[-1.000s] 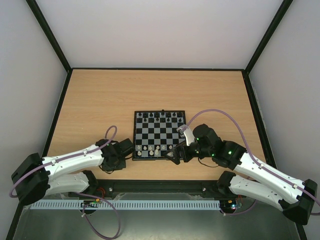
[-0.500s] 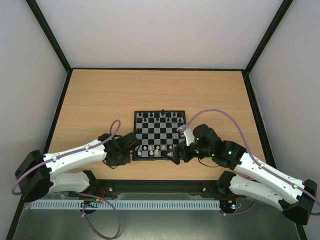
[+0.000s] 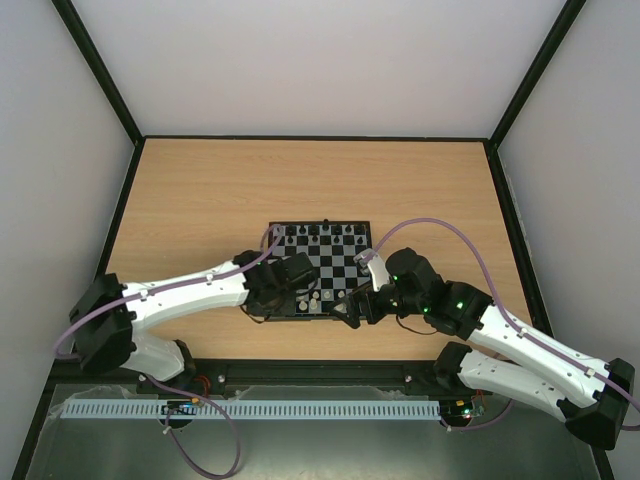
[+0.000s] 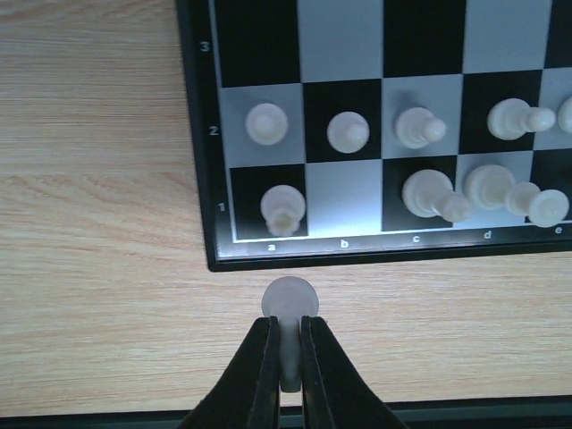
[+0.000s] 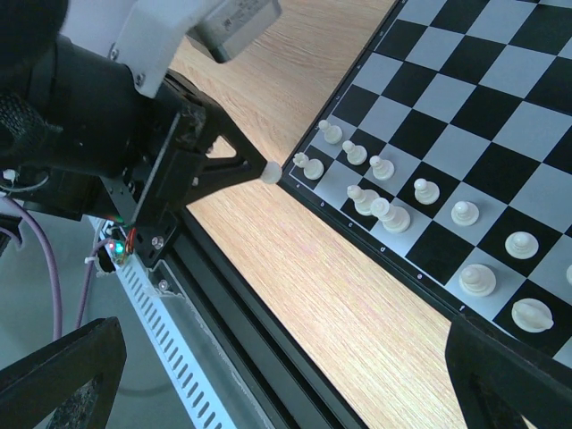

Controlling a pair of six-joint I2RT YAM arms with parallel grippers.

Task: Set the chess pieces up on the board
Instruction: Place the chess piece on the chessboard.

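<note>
Next, my left gripper sets the cream-white piece down on the bare square (image 3: pixel 289 307) (image 4: pixel 344 198) that is beside the corner rook on the board.
The board (image 3: pixel 325 262) lies at the table's middle near edge. Black chess pieces (image 3: pixel 318 232) fill its far rows. Several cream-white pieces stand on its two near rows, among them a rook on a1 (image 4: pixel 282 209) and a pawn on b2 (image 4: pixel 348 132); square b1 is bare. My left gripper (image 4: pixel 287 322) is shut on a cream-white piece (image 4: pixel 289 304), held just off the board's (image 4: pixel 344 206) near-left corner. In the top view the left gripper (image 3: pixel 298 298) is over that corner. The right wrist view shows the held piece (image 5: pixel 271 170) beside the board (image 5: pixel 483 170). My right gripper (image 5: pixel 286 393) is open and empty at the board's near-right edge (image 3: pixel 350 308).
A black rail (image 3: pixel 320 375) runs along the table's near edge, with a white slotted strip (image 3: pixel 260 409) below it. Black-framed walls close the table on the left, right and back. Bare wood lies beyond the board.
My left arm has swung right and forward, from left of the board to its near-left corner, carrying the white piece. The right arm has not moved.
</note>
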